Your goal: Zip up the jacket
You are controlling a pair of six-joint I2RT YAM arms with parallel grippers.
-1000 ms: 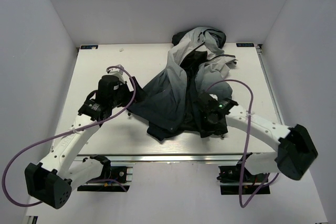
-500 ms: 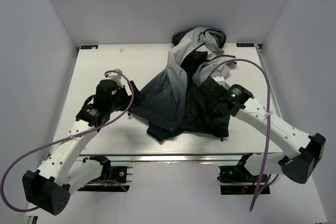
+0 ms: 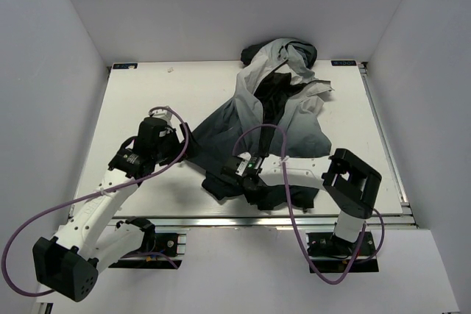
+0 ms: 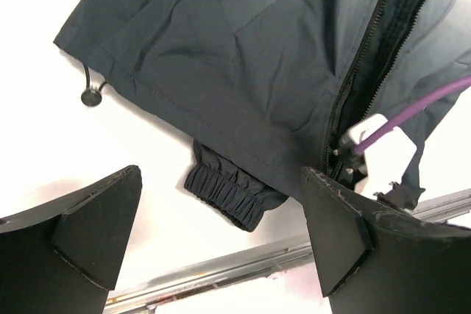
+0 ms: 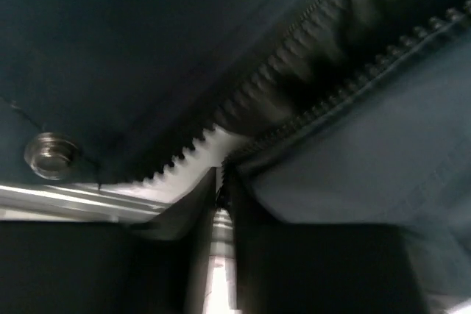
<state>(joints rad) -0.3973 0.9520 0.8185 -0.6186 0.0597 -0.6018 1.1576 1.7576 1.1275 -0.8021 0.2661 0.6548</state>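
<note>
I will close my left gripper on the zipper edge's lower end (image 3: 248, 182) (image 4: 328, 170) at the jacket's hem, on the side with the elastic cuff.
The jacket (image 3: 257, 123) lies spread on the table, light grey at the collar and dark at the hem, front open. Its dark zipper (image 4: 360, 56) runs down to the hem, and both toothed edges show apart in the right wrist view (image 5: 309, 49). My right gripper (image 3: 246, 174) is at the bottom hem by the zipper's lower end. Its fingers are nearly closed, pinching the jacket's zipper edge (image 5: 221, 182). My left gripper (image 3: 169, 145) is open and empty (image 4: 221, 218), just left of the hem, facing an elastic cuff (image 4: 224, 193).
A drawcord toggle (image 4: 90, 95) lies on the table (image 3: 147, 93) off the hem's left corner. A metal snap (image 5: 50, 154) sits on the left panel. The table's front rail (image 4: 221, 270) is close below both grippers. The right arm's purple cable (image 4: 412, 108) loops over the jacket.
My right arm has swung from the jacket's right side down and left to the bottom hem at the middle. The right panel now lies spread, showing light grey. The left gripper shifted slightly.
</note>
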